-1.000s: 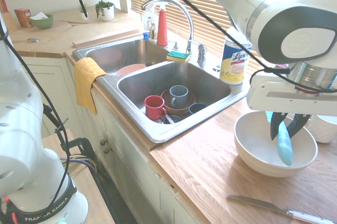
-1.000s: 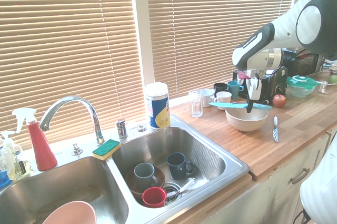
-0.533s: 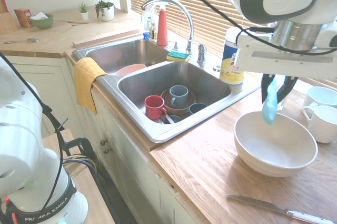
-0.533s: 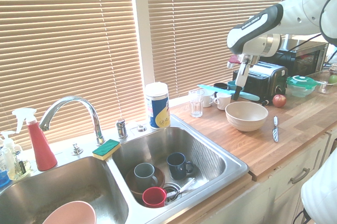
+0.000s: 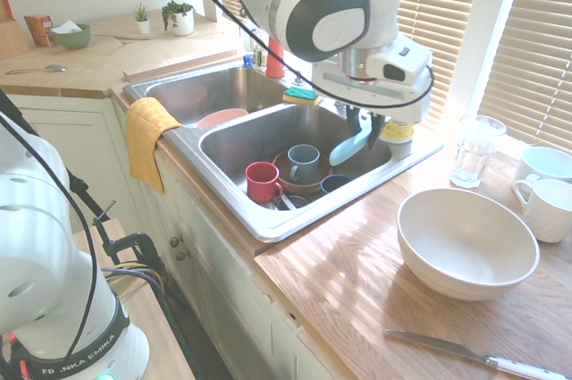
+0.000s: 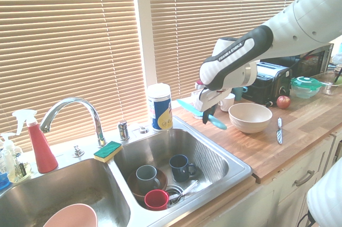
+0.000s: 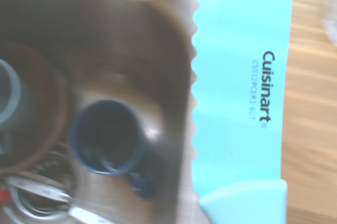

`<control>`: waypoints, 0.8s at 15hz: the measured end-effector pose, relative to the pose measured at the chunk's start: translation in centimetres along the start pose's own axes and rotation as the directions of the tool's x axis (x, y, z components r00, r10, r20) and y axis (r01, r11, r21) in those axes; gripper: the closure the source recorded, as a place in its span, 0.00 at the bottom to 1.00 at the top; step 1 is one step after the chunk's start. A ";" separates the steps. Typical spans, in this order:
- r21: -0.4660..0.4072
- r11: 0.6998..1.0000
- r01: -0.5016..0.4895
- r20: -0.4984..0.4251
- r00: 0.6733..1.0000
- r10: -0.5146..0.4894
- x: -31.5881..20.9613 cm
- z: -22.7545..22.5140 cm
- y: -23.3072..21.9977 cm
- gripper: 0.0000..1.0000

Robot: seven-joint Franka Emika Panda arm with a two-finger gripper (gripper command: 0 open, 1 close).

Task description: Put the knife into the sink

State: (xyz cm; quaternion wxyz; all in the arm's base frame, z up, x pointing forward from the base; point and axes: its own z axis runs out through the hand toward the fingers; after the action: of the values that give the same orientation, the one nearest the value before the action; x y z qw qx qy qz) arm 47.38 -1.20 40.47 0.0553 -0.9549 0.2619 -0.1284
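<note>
Next, my gripper lets go of the knife in the sink [image 6: 170,179] [image 7: 68,145] between the brown bowl and the dark blue mug.
My gripper [image 5: 365,128] is shut on the knife [image 5: 349,147], a long all-turquoise plastic one with a serrated edge. It hangs in the air over the right-hand basin of the steel sink [image 5: 268,222], close to the basin's counter-side wall. From the other side the knife [image 6: 218,123] lies roughly level in the gripper [image 6: 205,111], above the sink [image 6: 235,169] where its rim meets the wooden counter. In the wrist view the knife [image 7: 242,92] blade spans the basin's edge, with the sink [image 7: 171,60] and a dark blue mug [image 7: 105,137] below it.
The right basin holds a red mug [image 5: 262,181], a grey mug [image 5: 303,163] in a brown bowl, and cutlery. A faucet [image 5: 295,12], sponge [image 5: 303,95] and wipes canister [image 6: 159,107] stand behind. A cream bowl [image 5: 466,241], glass [image 5: 471,149], white mugs [image 5: 543,185] and a metal table knife [image 5: 474,355] sit on the counter.
The arm has lifted the knife out of the cream bowl and swung it across the counter to above the right basin's edge. The gripper has stayed shut on it.
</note>
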 end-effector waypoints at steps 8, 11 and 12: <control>0.029 0.999 0.038 0.035 0.999 -0.039 -8.8 9.0 -8.6 1.00; 0.007 1.000 0.031 0.046 0.998 -0.031 -10.1 13.4 -10.0 1.00; 0.001 1.000 0.023 0.050 0.998 -0.023 -10.3 14.8 -10.2 1.00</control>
State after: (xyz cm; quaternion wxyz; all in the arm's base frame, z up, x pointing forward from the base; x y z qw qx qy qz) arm 47.90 13.41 25.78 0.0609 -0.9607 0.2496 -0.1050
